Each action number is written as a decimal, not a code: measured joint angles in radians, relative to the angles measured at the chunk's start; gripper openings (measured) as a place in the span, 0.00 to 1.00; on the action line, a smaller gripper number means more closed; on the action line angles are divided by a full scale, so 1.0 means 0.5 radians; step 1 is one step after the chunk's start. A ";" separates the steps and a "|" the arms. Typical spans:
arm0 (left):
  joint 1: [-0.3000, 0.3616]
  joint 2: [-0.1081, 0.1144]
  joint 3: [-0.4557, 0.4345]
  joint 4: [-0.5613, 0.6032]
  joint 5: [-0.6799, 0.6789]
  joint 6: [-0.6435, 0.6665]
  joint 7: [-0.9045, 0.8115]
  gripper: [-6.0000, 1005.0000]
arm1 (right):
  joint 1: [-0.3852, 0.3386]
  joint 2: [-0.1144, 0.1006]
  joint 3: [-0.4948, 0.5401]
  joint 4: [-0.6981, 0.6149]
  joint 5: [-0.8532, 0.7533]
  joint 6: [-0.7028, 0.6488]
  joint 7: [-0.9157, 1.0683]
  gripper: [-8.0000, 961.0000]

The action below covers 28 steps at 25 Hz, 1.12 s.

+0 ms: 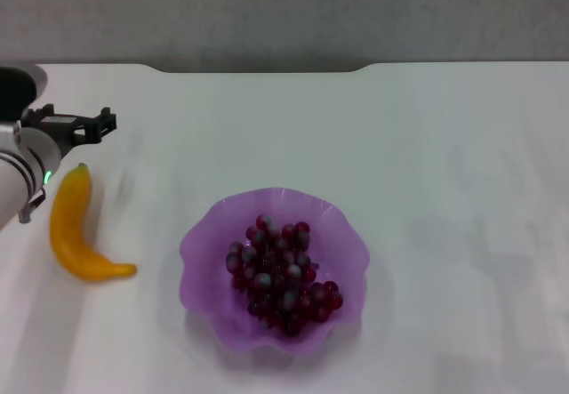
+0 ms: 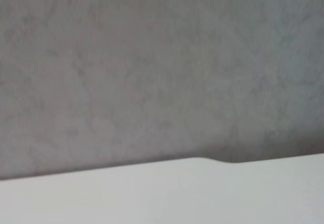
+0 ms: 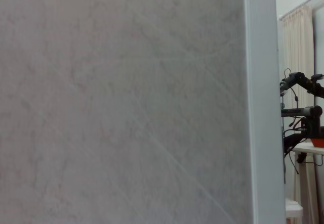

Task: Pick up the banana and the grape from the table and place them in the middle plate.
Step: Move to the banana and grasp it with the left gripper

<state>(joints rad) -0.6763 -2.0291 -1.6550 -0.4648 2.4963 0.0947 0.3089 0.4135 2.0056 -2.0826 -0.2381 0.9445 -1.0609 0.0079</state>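
Observation:
The stem-side half (image 1: 69, 212) of the banana is midway between the banana's green stem tip and its bend. My left gripper will close there.
The yellow-orange banana (image 1: 76, 234) lies on the white table (image 1: 427, 145) at the left, its green stem tip pointing away from me. The bunch of dark red-purple grapes (image 1: 280, 274) lies inside the purple scalloped plate (image 1: 204, 252) near the front middle. My left gripper (image 1: 93, 125) hovers at the far left, just beyond the banana's stem end and apart from it, holding nothing. The left wrist view shows only the table's far edge (image 2: 202, 159) and a grey wall. My right gripper is out of view.
A grey wall (image 1: 284, 12) stands behind the table's far edge. The right wrist view shows a grey wall panel (image 3: 121, 102) and distant equipment (image 3: 304, 113) beside a curtain.

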 joint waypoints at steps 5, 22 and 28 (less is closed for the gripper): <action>0.000 0.005 -0.184 -0.114 0.008 -0.297 0.118 0.89 | -0.001 -0.001 -0.006 0.001 0.000 -0.001 -0.003 0.86; -0.017 0.008 -0.724 -0.363 0.390 -1.157 0.059 0.89 | -0.003 0.002 -0.010 0.015 0.001 0.007 -0.007 0.86; -0.023 0.007 -0.740 -0.362 0.391 -1.257 0.025 0.89 | -0.002 0.002 -0.010 0.015 0.001 0.009 -0.007 0.86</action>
<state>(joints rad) -0.6878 -2.0257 -2.0248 -0.6460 2.6917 -0.5339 0.3211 0.4124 2.0065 -2.0877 -0.2305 0.9449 -1.0565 0.0045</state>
